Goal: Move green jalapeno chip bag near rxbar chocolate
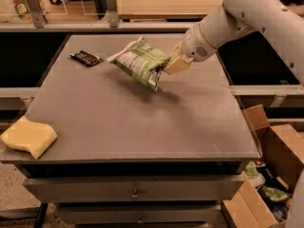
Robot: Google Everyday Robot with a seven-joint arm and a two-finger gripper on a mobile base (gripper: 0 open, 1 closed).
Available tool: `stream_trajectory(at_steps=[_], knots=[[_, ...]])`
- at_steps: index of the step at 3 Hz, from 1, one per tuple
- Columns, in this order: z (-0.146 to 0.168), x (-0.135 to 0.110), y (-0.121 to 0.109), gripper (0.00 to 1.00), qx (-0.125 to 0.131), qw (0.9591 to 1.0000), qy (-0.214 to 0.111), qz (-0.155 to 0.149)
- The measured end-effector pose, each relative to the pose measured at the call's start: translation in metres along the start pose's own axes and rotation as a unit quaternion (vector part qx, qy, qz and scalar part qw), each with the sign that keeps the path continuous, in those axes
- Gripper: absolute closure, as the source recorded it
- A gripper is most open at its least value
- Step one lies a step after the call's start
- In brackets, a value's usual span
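Observation:
The robot's gripper will set the green jalapeno chip bag down just beside the rxbar chocolate (120, 54), near the back edge of the grey table.
The green jalapeno chip bag (140, 61) hangs tilted above the grey table (142, 122), its white label panel facing the camera and its shadow on the tabletop below. My gripper (172, 64) is shut on the bag's right edge, with the white arm reaching in from the upper right. The rxbar chocolate (86, 58), a small dark flat wrapper, lies on the table at the back left, a short way left of the lifted bag.
A yellow sponge block (28, 137) lies at the table's front left corner, partly over the edge. An open cardboard box (273, 175) with packets stands on the floor to the right. A shelf with clear stands runs behind the table.

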State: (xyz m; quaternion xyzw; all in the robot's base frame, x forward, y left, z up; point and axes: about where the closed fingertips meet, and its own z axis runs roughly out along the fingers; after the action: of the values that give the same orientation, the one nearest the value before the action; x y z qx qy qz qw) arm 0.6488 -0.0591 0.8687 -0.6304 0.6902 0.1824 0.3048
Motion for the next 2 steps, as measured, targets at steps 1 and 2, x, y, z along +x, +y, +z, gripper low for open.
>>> stream_trajectory(at_steps=[1, 2], knots=[[0.017, -0.014, -0.009, 1.00, 0.028, 0.9995, -0.017, 0.006], [0.034, -0.021, -0.023, 1.00, 0.051, 0.9979, -0.024, 0.033]])
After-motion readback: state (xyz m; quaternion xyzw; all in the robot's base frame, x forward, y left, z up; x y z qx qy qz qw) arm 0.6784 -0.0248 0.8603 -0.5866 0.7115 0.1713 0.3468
